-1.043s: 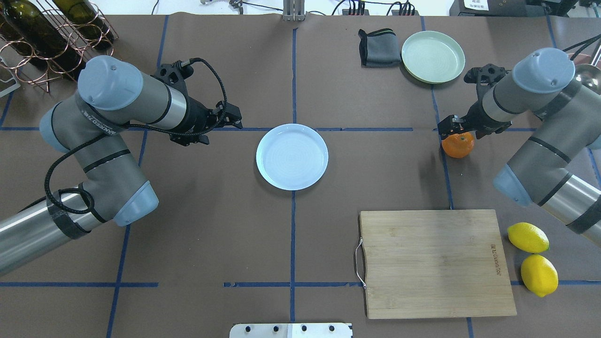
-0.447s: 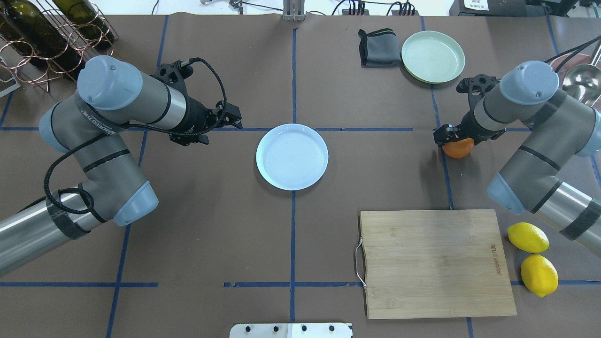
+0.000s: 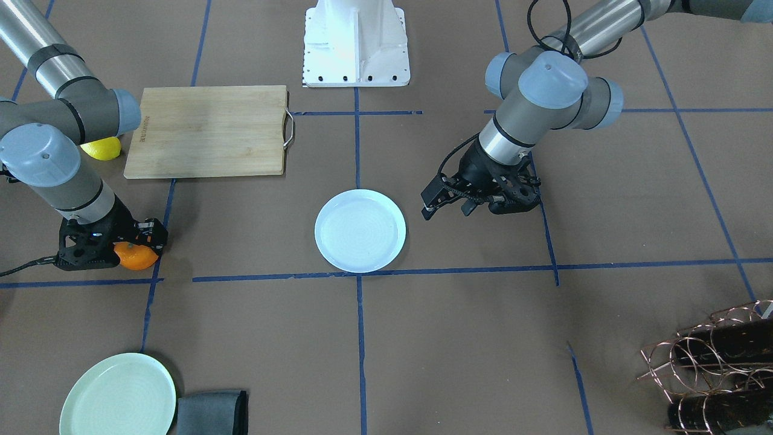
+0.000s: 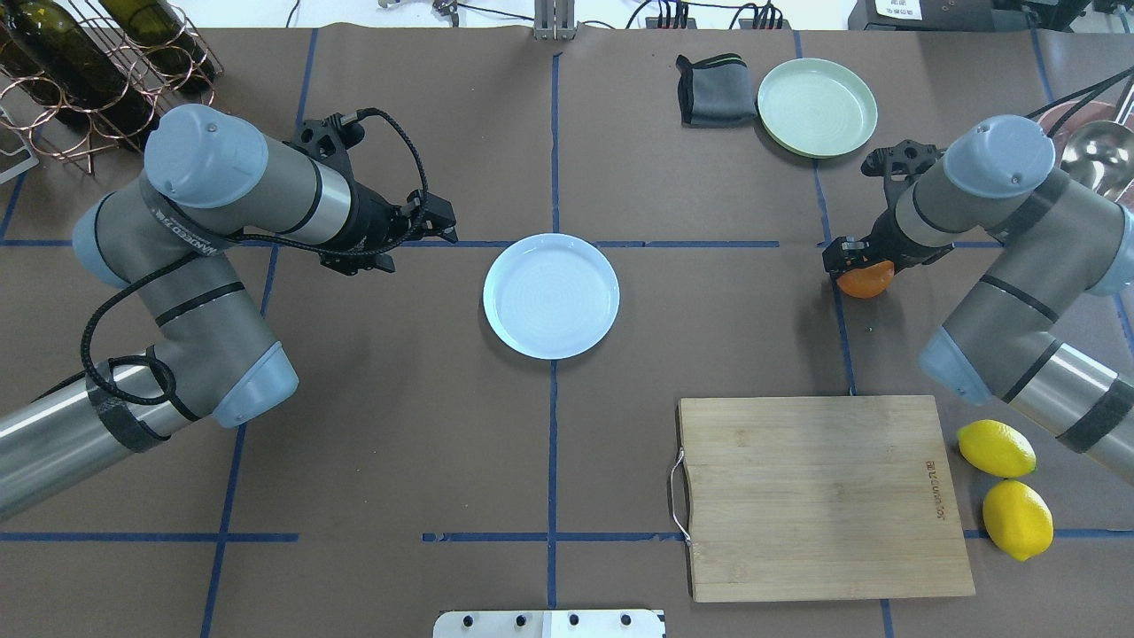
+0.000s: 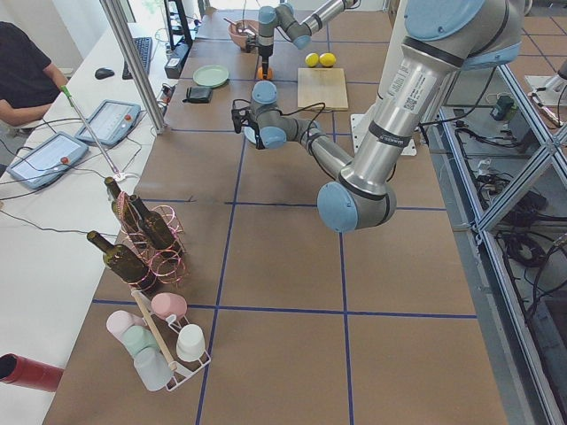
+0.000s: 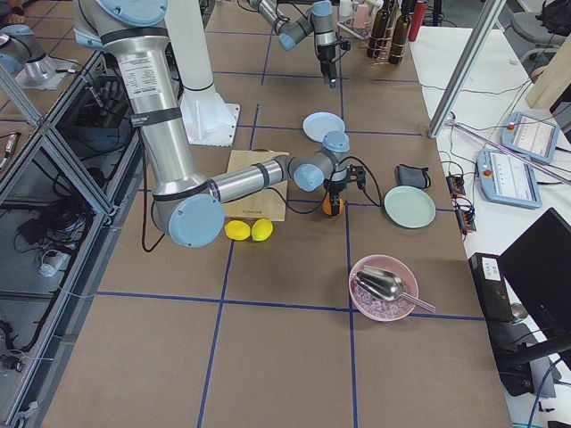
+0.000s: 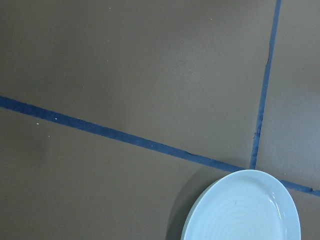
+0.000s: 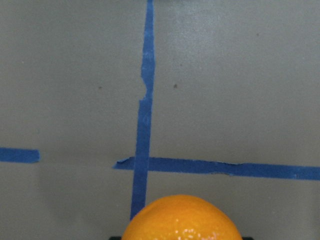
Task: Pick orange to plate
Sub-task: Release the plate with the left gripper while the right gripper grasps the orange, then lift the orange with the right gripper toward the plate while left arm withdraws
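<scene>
Next, my right gripper lets go of the orange on the middle of the pale bluish-white plate (image 3: pixel 360 232).
The orange (image 4: pixel 868 282) rests on the brown table at the right, half hidden under my right gripper (image 4: pixel 852 259). That gripper's fingers reach down on either side of the fruit (image 3: pixel 136 257); I cannot tell whether they press on it. The right wrist view shows only the orange's top (image 8: pixel 182 220) at its bottom edge. The pale bluish-white plate (image 4: pixel 551 295) lies bare at the table's middle. My left gripper (image 4: pixel 446 223) hovers open just left of the plate (image 3: pixel 360 231), holding nothing.
A wooden cutting board (image 4: pixel 824 496) lies near the front right, with two lemons (image 4: pixel 997 447) beside it. A mint-green plate (image 4: pixel 817 106) and a grey cloth (image 4: pixel 713 89) sit at the back right. A bottle rack (image 4: pixel 89 62) stands at the back left.
My right gripper has come down from above the orange until its fingers sit around it, covering about half of the fruit. The left arm and the plate have not moved.
</scene>
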Available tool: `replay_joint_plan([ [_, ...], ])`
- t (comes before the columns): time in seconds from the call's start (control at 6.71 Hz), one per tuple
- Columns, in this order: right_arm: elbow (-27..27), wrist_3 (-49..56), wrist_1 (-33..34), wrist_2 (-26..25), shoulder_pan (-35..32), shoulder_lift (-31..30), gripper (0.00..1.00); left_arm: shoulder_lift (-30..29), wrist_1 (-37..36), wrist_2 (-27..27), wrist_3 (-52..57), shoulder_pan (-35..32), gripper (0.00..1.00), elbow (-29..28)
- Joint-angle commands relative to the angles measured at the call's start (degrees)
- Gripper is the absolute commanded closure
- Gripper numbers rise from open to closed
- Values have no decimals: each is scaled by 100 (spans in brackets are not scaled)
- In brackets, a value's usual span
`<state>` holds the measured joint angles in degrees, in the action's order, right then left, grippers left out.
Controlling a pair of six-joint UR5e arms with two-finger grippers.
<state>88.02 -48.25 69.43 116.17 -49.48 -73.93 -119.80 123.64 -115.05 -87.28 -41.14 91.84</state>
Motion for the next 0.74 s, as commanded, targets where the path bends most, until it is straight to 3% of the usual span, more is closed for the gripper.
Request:
replay_joint_plan([
  [0.0,57,-27,-9,20,-132,228,100,114,-7,0,26,-86,0,201],
  [0.15,75,-105,0,55,-132,500,100,376,-15,52,279,-139,0,577],
  [0.3,145,-289,9,64,-132,694,100,735,-15,27,1195,-340,0,859],
  [0.6,356,-1418,-9,55,243,1167,100,1614,-155,-401,2256,-1058,0,1396],
])
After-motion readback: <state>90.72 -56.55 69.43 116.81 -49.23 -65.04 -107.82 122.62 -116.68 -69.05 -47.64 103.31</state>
